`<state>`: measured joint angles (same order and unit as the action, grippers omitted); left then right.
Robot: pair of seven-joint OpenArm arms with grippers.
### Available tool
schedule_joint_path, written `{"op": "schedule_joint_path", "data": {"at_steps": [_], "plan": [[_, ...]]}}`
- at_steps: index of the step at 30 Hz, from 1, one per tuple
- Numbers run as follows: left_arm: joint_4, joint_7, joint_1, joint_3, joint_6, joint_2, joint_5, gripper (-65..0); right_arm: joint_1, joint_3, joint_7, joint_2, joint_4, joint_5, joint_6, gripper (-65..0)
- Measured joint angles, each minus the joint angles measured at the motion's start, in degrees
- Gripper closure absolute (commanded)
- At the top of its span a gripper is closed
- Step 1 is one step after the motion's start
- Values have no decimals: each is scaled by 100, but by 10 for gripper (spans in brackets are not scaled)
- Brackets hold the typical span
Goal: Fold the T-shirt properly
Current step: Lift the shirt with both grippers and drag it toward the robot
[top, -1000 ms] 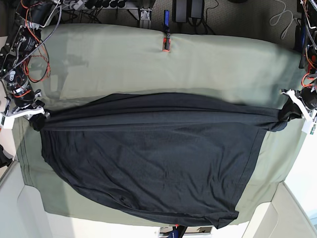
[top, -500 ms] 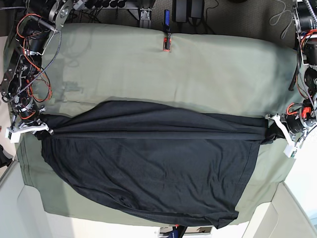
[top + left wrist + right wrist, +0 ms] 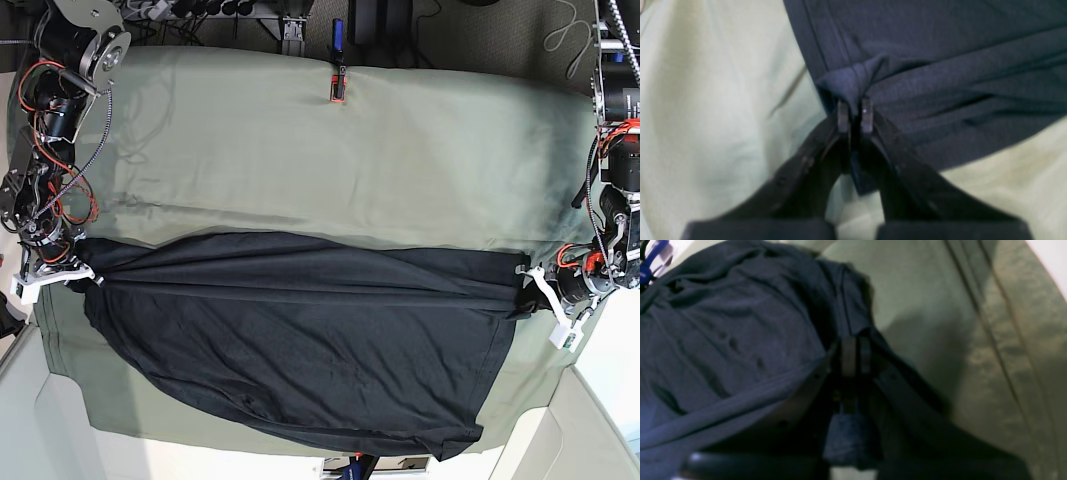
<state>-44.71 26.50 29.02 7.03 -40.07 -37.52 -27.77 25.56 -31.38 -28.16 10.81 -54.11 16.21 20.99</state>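
The T-shirt's hem lies by the cloth's far edge, so my right gripper and my left gripper will regrip the folded T-shirt's ends (image 3: 114, 266) and pull the T-shirt toward my base.
The dark charcoal T-shirt (image 3: 300, 340) lies spread across the near half of the sage-green table cloth (image 3: 330, 160), its far edge folded over into a stretched band. My left gripper (image 3: 527, 293) at the right of the base view is shut on a bunched corner of the T-shirt (image 3: 853, 81); the fingertips (image 3: 842, 111) pinch the fabric. My right gripper (image 3: 78, 275) at the left of the base view is shut on the other end of the T-shirt (image 3: 740, 340), fabric draped over its fingers (image 3: 848, 355). The band is taut between them.
A red and blue clamp (image 3: 337, 70) holds the cloth at the table's far edge. Cables and arm bases (image 3: 60, 80) stand at the far left, and another arm base (image 3: 615, 110) at the far right. The shirt's hem lies near the cloth's near edge (image 3: 400, 440).
Both grippers have moved toward the near edge of the table, dragging the folded band of the shirt with them. More green cloth shows between the shirt and my base.
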Motion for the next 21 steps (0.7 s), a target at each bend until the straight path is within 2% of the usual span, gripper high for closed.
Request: {"op": "schedule_joint_path", "data": {"at_steps": [2,4,7,9,11,12,14,16,18,21], "plan": [[197,4,131,-2,7,31,11,-8,17,39,52,-2,96,-35,17,0],[328,7,197,-2,15,90,17,-101,2,105,70,0,173,-42,68,0],[424,28,168,-2,13,236,39,-283,-15,234,92,0,190,-31,79,0],[428,68,146,0,13,278,-48,-357,-13,295,210,0,188,0,125,-154],[428,188,166,-2,203,240,-350,-361,-13,302,223,-2,190,170,175,-296],[428,442,208,-2,345,212,-448,-361,-13,302,223,-2,190,267,175,-327],[428,1084,334,-4,494,184,-551,-361,-13,302,168,9,184,326,175,-329],[428,1508,446,-2,474,162,-861,-361,-42,302,118,13,101,385,199,-329],[400,1624,490,-2,114,44,-1394,-361,-184,302,103,11,-138,570,286,-330],[188,1781,461,-24,55,-334,-2197,-361,-522,299,13,11,-726,752,306,-329]]}}
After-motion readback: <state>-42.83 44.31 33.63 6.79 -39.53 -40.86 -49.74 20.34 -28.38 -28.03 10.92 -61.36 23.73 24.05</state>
